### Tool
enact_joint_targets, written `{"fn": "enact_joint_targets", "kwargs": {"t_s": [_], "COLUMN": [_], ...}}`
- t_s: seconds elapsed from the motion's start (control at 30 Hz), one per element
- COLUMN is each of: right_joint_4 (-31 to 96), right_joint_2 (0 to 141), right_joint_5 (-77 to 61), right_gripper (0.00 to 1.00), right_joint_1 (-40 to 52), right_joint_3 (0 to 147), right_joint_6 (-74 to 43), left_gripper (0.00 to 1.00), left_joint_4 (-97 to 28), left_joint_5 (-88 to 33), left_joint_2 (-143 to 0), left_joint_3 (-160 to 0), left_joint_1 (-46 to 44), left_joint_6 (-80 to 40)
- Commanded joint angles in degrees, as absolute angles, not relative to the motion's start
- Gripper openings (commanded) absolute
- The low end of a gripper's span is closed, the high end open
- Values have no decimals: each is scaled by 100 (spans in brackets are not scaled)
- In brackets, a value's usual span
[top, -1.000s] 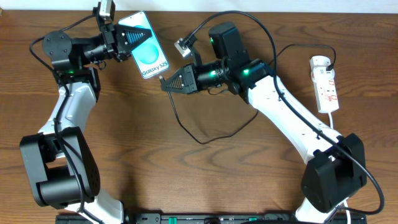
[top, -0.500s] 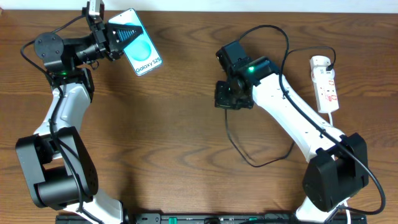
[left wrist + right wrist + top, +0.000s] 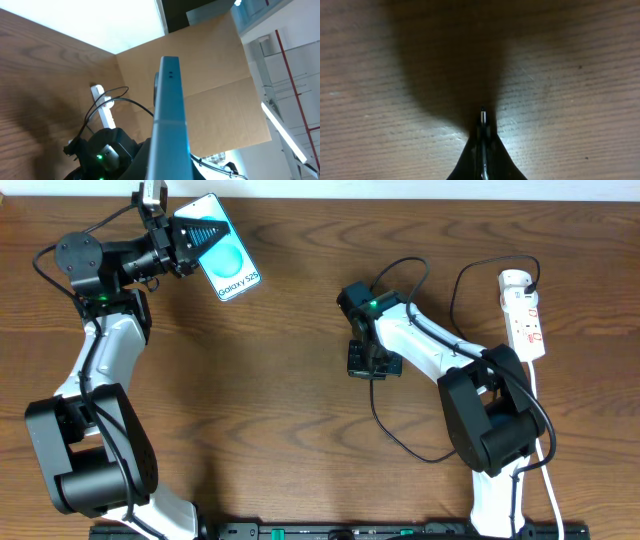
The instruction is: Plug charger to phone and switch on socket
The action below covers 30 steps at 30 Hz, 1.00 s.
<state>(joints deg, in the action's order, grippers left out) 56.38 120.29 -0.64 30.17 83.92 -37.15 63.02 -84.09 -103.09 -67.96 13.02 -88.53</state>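
Note:
The plug's tip reaches only a little way out of my right gripper, so I need to open it and grip the plug farther back [image 3: 483, 136] before I get to the phone.
My left gripper [image 3: 207, 236] is shut on the phone [image 3: 236, 266] and holds it tilted above the table's far left corner, its blue "Galaxy S25" screen facing up. In the left wrist view the phone [image 3: 170, 115] shows edge-on. My right gripper [image 3: 366, 364] points straight down at the table's middle, shut on the charger's plug. In the right wrist view the metal tip [image 3: 482, 115] sticks out between the shut fingers [image 3: 482, 132], just above the wood. The black charger cable [image 3: 378, 412] loops toward the front. The white socket [image 3: 523, 315] lies at the far right.
The socket's white cord [image 3: 548, 480] runs along the right edge toward the front. The socket also shows in the left wrist view [image 3: 103, 106], far off. Both arm bases stand at the table's front edge.
My right gripper has swung away from the phone to the table's middle and turned to point down, taking the charger plug with it. The left gripper shifted the phone slightly left, then held still.

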Motion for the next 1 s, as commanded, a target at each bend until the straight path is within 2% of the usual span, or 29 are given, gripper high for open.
{"fn": "enact_joint_targets", "kwargs": {"t_s": [0.0, 0.17, 0.23, 0.27, 0.4, 0.97], "right_joint_4": [5601, 5529, 5535, 5544, 5570, 5778], "right_joint_2": [12221, 12221, 12221, 12221, 12221, 12221], "right_joint_5": [-84, -169, -226, -231, -255, -722], "right_gripper": [1, 1, 22, 29, 45, 40], "right_joint_1": [3009, 3009, 3009, 3009, 3009, 3011], "right_joint_3": [8385, 8388, 8388, 8388, 8388, 8388], "right_joint_6": [-3833, -3828, -3828, -3828, -3828, -3918], "left_gripper": [7, 7, 7, 7, 7, 7], "left_joint_4": [6357, 6357, 6357, 6357, 6357, 6357], "left_joint_5": [-8399, -8399, -8399, -8399, -8401, -8482], "left_joint_2": [-10285, -10285, -10285, -10285, -10285, -10285], "left_joint_3": [-6851, -6851, -6851, -6851, -6851, -6851], "left_joint_1": [1306, 1306, 1306, 1306, 1306, 1306], "left_joint_6": [-8840, -8838, -8838, -8838, -8840, -8842]}}
